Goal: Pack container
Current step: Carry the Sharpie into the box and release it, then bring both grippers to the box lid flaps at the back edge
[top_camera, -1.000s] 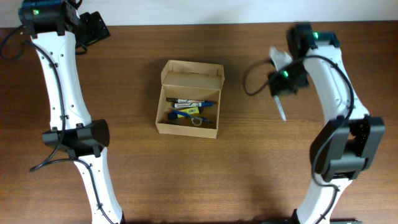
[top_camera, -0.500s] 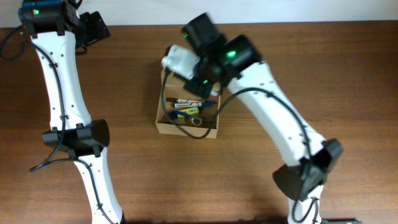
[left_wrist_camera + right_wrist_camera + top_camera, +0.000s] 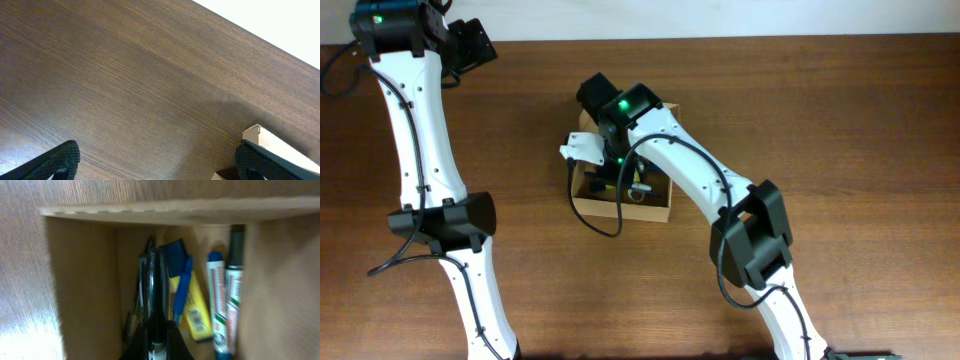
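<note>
The side edge point(image 3: 583, 117) point(image 3: 254, 132) of the container's raised lid flap that is nearest to my left gripper is the next place for it to go and close.
The container point(image 3: 651, 212), a tan cardboard box with its lid flap up, stands open at the table's middle. My right gripper point(image 3: 618, 178) reaches down into its left part. In the right wrist view the gripper point(image 3: 157, 341) is shut on a black pen point(image 3: 154, 280), held inside the box by its left wall point(image 3: 85, 280). Two markers point(image 3: 224, 305) and a blue and yellow item point(image 3: 192, 307) lie in the box beside the pen. My left gripper point(image 3: 475, 42) is open and empty at the far left back, its fingers point(image 3: 157, 156) wide apart above bare wood.
The brown wooden table point(image 3: 840, 150) ends at a white strip along the back edge. A corner of the box point(image 3: 265, 141) shows at the lower right of the left wrist view. The right arm crosses over the box from the front right.
My right arm swung from the table's right side to the box, carrying the pen. It then lowered the pen into the box's left part. The left arm has not moved.
</note>
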You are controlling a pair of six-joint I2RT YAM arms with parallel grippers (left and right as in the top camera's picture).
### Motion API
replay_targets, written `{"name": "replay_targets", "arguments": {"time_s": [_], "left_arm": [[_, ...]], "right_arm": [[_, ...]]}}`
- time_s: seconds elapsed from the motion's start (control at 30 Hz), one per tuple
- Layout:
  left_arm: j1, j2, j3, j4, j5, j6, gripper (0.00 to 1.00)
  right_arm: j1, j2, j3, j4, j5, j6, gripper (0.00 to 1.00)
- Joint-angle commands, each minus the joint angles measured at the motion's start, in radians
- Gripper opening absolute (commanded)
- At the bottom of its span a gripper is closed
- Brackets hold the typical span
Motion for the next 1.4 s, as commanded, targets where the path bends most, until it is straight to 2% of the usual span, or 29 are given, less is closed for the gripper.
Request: {"name": "replay_targets", "arguments": {"time_s": [0.0,0.1,0.2,0.23,0.3,0.37,0.57,0.73,0.77,0.83,0.87,1.1,1.13,1.17,1.2,1.23,1.27,1.37], "left_arm": [[0.004,0.002,0.014,0.002,-0.014,0.009,1.00],[0.004,0.002,0.014,0.002,-0.014,0.009,1.00],[0.004,0.002,0.014,0.002,-0.014,0.009,1.00],[0.004,0.002,0.014,0.002,-0.014,0.008,1.00],[0.004,0.002,0.014,0.002,-0.014,0.009,1.00],[0.004,0.002,0.014,0.002,-0.014,0.009,1.00],[0.004,0.002,0.014,0.002,-0.014,0.008,1.00],[0.004,0.002,0.014,0.059,0.001,0.008,1.00],[0.004,0.002,0.014,0.057,0.010,0.008,1.00],[0.004,0.002,0.014,0.050,0.041,0.008,1.00],[0.004,0.002,0.014,0.041,0.047,0.008,1.00],[0.003,0.002,0.014,0.009,0.047,0.008,1.00],[0.002,0.002,0.014,0.006,0.051,0.008,1.00],[0.000,0.002,0.014,0.003,0.067,0.009,1.00],[-0.001,0.002,0.014,0.001,0.089,0.013,0.92],[-0.001,0.003,0.013,0.000,0.120,0.034,0.77],[-0.002,0.004,0.010,0.002,0.163,0.071,0.64],[-0.003,0.016,-0.006,-0.001,0.273,0.146,0.45]], "right_arm": [[0.005,0.033,-0.005,-0.004,-0.031,0.041,0.04],[0.005,0.037,-0.005,-0.003,-0.031,0.051,0.04],[0.005,0.037,-0.005,-0.013,-0.031,0.052,0.10],[0.005,0.037,-0.005,-0.018,-0.031,0.052,0.17],[0.005,0.037,-0.005,-0.031,-0.030,0.059,0.39],[0.005,0.029,-0.005,-0.047,-0.023,0.060,0.48],[0.004,-0.056,0.026,-0.045,0.058,0.152,0.53],[-0.005,-0.164,0.119,-0.043,0.167,0.367,0.60],[-0.013,-0.185,0.138,-0.048,0.169,0.412,0.59],[-0.039,-0.227,0.166,-0.058,0.169,0.473,0.47],[-0.057,-0.246,0.178,-0.062,0.169,0.504,0.45],[-0.257,-0.346,0.190,-0.073,0.107,0.707,0.39],[-0.291,-0.348,0.190,-0.077,0.090,0.731,0.32],[-0.340,-0.348,0.189,-0.086,0.063,0.766,0.18],[-0.382,-0.343,0.182,-0.088,0.032,0.796,0.09],[-0.412,-0.342,0.171,-0.087,0.005,0.814,0.04],[-0.446,-0.340,0.156,-0.083,-0.029,0.833,0.04],[-0.531,-0.315,0.123,-0.079,-0.134,0.845,0.04]]}}
